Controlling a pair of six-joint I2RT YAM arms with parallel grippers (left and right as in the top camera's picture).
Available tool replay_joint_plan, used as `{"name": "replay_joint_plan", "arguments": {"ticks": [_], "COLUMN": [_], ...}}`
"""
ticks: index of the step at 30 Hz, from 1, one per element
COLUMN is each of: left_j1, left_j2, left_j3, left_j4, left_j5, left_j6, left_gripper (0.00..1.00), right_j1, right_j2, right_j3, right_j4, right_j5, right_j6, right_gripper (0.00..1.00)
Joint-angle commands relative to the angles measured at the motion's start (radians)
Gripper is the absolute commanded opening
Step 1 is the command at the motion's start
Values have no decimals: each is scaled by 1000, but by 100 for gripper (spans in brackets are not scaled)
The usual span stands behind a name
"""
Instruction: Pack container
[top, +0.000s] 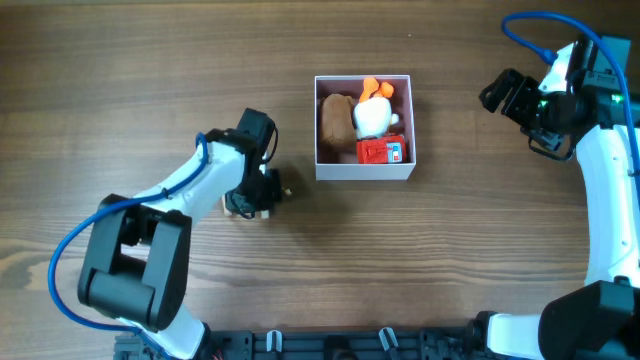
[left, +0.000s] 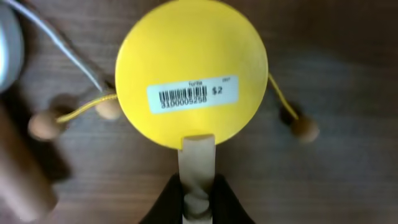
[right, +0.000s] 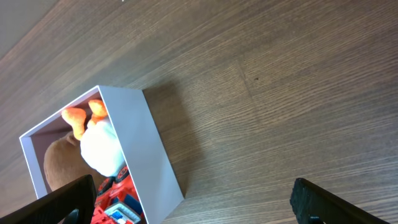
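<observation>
My left gripper is going to let go of the yellow rattle drum between the brown plush and the red toy car (top: 350, 146).
The container (top: 365, 172) is a white-walled square box at centre back; it also shows in the right wrist view (right: 146, 149). It holds a brown plush (top: 335, 120), a white and orange plush (top: 373, 112) and a red toy car (top: 381, 151). My left gripper (left: 198, 186) is shut on the pale wooden handle of a yellow rattle drum (left: 193, 71) with a barcode sticker and beads on yellow strings. In the overhead view this gripper (top: 262, 190) is low over the table, left of the container. My right gripper (top: 508, 95) is open and empty, right of the container.
Wood-grain table (top: 450, 260) all round. A second rattle drum's grey string (left: 62, 46) runs beside the yellow drum. The arm bases stand at the front edge.
</observation>
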Motion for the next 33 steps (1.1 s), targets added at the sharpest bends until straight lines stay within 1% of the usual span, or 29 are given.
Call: {"name": "replay_joint_plan", "arguments": {"ticks": [1, 4, 6, 7, 10, 15, 21, 26, 28, 29, 31, 33], "left_j1": [-5, -14, -31, -50, -101, -187, -243, -258, -263, -266, -271, -275], "left_j2": [-52, -91, -115, -131, -140, -106, 37, 132, 151, 156, 163, 163], "left_j3": [164, 291, 385, 455, 532, 538, 539, 539, 538, 538, 539, 539], "left_j4": [-99, -174, -196, -193, -147, -45, 32, 51, 48, 48, 49, 45], "left_j5": [0, 1, 2, 1, 1, -3, -6, -6, -6, -3, 10, 16], "left_j6": [86, 129, 154, 170, 264, 385, 397, 396, 396, 396, 396, 395], "left_gripper": [6, 6, 7, 6, 4, 4, 4, 4, 8, 15, 22, 32], "right_j1": [-2, -2, -2, -2, -2, -2, -2, -2, -2, -2, -2, -2], "right_j2": [-2, -2, -2, -2, -2, -2, -2, -2, -2, -2, -2, -2], "right_j3": [-1, -1, -1, -1, -1, -1, -1, -1, -1, -1, -1, -1], "right_j4": [3, 3, 3, 3, 3, 3, 3, 3, 3, 3, 3, 3], "right_j5": [17, 16, 16, 16, 16, 16, 16, 16, 16, 16, 16, 16], "right_j6": [2, 2, 2, 2, 2, 2, 2, 2, 2, 2, 2, 2], "right_gripper": [100, 100, 100, 100, 100, 100, 100, 100, 100, 100, 100, 100]}}
